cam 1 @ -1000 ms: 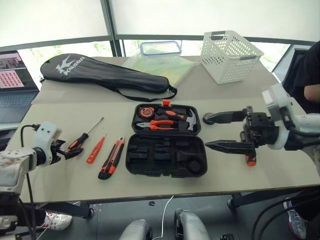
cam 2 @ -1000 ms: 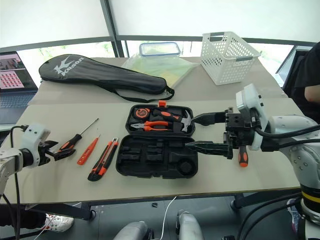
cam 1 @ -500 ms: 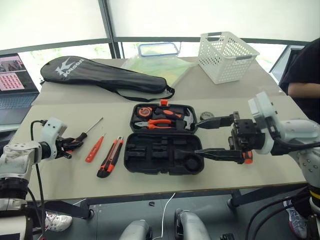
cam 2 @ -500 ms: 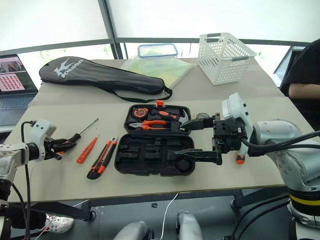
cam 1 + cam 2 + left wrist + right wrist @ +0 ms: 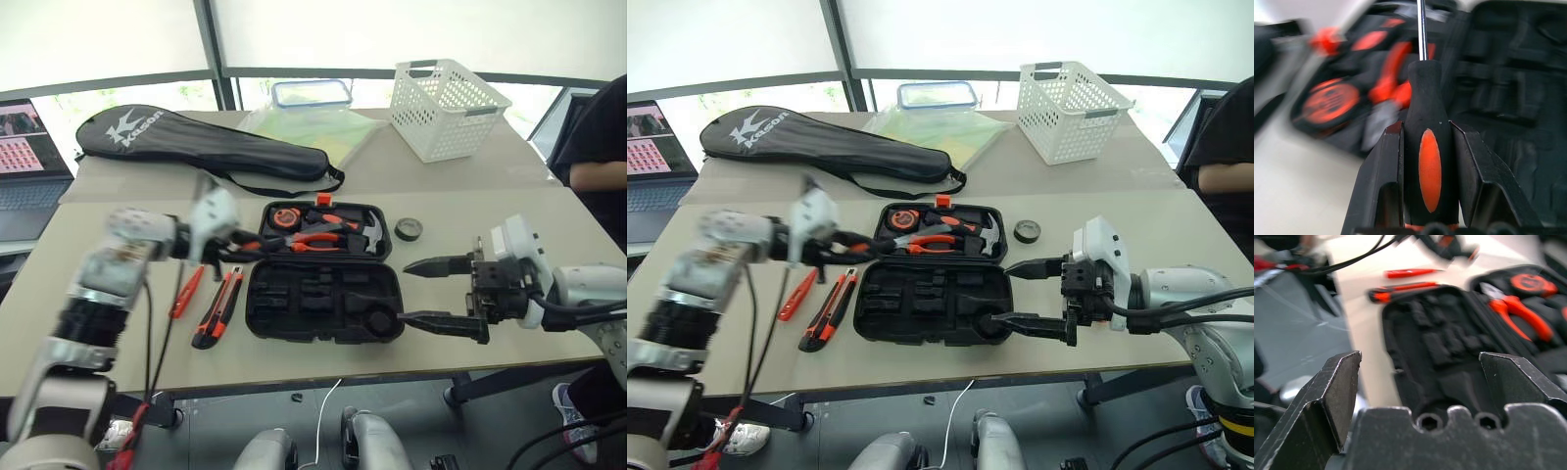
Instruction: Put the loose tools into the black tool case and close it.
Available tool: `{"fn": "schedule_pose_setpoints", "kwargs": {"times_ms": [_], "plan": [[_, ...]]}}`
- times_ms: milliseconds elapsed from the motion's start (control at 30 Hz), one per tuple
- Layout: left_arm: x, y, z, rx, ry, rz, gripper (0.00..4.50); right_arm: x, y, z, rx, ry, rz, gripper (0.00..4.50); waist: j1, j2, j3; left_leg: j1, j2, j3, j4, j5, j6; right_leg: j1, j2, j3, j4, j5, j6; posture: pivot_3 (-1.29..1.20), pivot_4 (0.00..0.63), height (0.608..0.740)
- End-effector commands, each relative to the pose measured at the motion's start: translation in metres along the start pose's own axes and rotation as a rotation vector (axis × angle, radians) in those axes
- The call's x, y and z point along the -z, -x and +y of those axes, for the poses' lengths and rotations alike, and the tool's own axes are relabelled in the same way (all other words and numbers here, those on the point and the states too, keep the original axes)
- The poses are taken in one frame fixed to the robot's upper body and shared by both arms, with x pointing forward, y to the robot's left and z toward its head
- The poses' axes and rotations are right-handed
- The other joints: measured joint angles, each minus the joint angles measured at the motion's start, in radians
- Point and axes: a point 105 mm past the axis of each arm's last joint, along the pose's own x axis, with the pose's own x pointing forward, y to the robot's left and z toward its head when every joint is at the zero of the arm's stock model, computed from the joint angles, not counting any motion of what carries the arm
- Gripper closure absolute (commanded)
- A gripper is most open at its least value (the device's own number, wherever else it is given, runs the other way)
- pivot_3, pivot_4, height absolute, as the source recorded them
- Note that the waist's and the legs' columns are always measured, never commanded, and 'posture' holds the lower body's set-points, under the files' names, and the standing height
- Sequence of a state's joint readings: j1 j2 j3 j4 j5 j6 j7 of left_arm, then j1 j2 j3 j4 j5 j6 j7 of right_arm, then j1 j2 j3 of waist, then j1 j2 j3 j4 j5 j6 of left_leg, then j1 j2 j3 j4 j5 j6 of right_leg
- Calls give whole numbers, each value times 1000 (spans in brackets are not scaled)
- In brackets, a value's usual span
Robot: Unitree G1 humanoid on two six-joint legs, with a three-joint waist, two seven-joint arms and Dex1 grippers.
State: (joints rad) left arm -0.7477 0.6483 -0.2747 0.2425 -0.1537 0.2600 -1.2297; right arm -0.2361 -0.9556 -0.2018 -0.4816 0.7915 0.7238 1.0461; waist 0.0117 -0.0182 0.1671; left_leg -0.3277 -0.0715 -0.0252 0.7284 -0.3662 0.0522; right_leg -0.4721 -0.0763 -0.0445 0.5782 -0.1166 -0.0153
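Note:
My left gripper has the black-and-orange screwdriver. Next, I let go of it in the near half's slot (image 5: 313, 269) (image 5: 1460, 90) along the hinge, beside the pliers.
The black tool case (image 5: 323, 302) lies open at the table's middle, its near half showing bare moulded slots. My left gripper (image 5: 238, 248) hovers at the case's left edge, shut on a black-and-orange screwdriver (image 5: 1428, 161) whose shaft points over the case. A slim orange screwdriver (image 5: 184, 292) and the utility knife (image 5: 217, 308) lie on the table left of the case. The dark tape roll (image 5: 409, 229) sits to the right of the far half. My right gripper (image 5: 419, 292) stands open at the case's right front corner, holding nothing.
Pliers (image 5: 315, 238), a hammer and a tape measure sit in the case's far half. Behind it lie a long black racket bag (image 5: 206, 147), a white basket (image 5: 446, 108) and a lidded clear box (image 5: 313, 93). A laptop (image 5: 29, 147) is far left, a person (image 5: 600, 147) far right.
My left gripper shut on the screwdriver, lifted it off the table and swung right to the case's left edge. My right gripper sank a little, still open.

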Motion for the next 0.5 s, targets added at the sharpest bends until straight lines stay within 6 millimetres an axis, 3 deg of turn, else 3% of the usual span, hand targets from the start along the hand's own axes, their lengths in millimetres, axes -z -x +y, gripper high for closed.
{"fn": "schedule_pose_setpoints", "kwargs": {"times_ms": [33,200,500], "plan": [[-7,-15,12,-4,-130,52,3610,-8,4,5,-5,21,-6,0,1,0,0,0,1,0,0,0,0,0,1,0,0,1,-1,0,150,740],[0,-25,12,54,-187,102,3610,-12,6,4,18,24,-19,0,-2,0,0,1,2,1,0,0,1,0,1,3,1,1,-1,0,150,740],[6,-13,16,72,-198,121,3610,-11,9,2,46,28,-20,0,3,0,0,0,1,1,2,0,4,0,0,3,0,2,0,0,150,740]]}}
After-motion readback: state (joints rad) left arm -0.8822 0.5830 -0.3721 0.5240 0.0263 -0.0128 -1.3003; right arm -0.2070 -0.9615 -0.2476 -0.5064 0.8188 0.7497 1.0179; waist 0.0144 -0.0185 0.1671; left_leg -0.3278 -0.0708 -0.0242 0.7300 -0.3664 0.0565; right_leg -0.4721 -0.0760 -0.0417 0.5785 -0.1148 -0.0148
